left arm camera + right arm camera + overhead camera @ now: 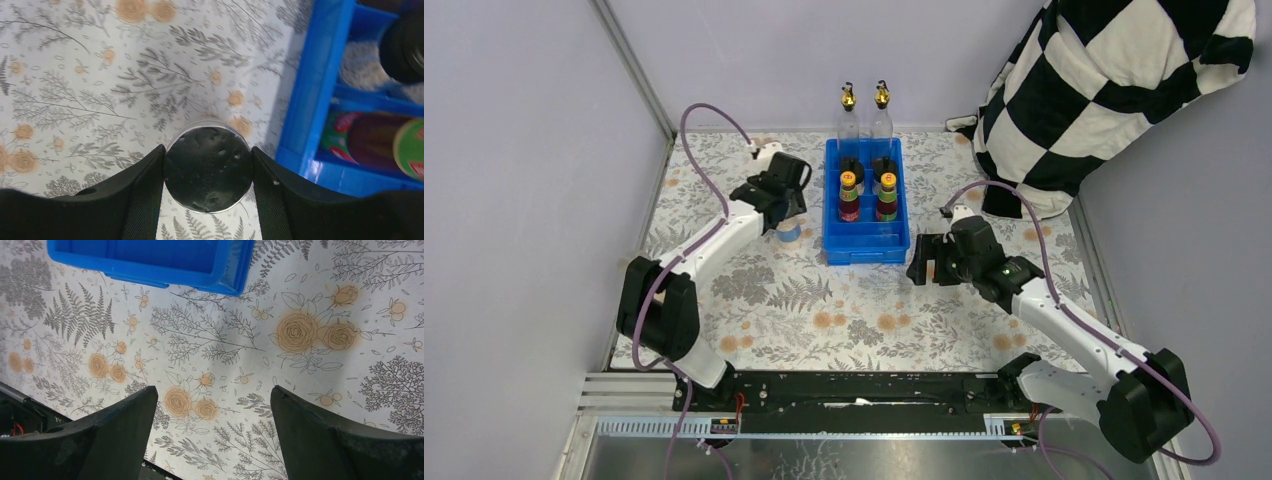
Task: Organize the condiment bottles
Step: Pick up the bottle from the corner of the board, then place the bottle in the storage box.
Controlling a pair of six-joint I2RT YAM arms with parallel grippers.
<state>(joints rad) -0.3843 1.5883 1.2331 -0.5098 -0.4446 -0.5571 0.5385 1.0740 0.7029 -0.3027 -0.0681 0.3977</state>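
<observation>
My left gripper should release the silver-lidded jar in the blue tray's front compartment (884,236), toward the checkered cloth's side.
My left gripper (786,216) is shut on a clear silver-lidded jar (790,233) held over the tablecloth just left of the blue tray (834,248). In the left wrist view both fingers of the gripper (207,151) press the sides of the jar's lid (207,172). Two orange-capped sauce bottles (849,196) (886,198) and two black-capped bottles (852,167) (885,165) stand in the tray. Two gold-spouted clear bottles (848,112) (882,110) stand at its far end. A second jar is not in view. My right gripper (930,264) is open and empty by the tray's front right corner; it also shows in the right wrist view (214,390).
A black-and-white checkered cloth (1114,90) lies at the back right. Grey walls close in the left, back and right. The tray's front compartment (150,252) holds nothing. The tray's wall (310,100) is close to the right of the held jar.
</observation>
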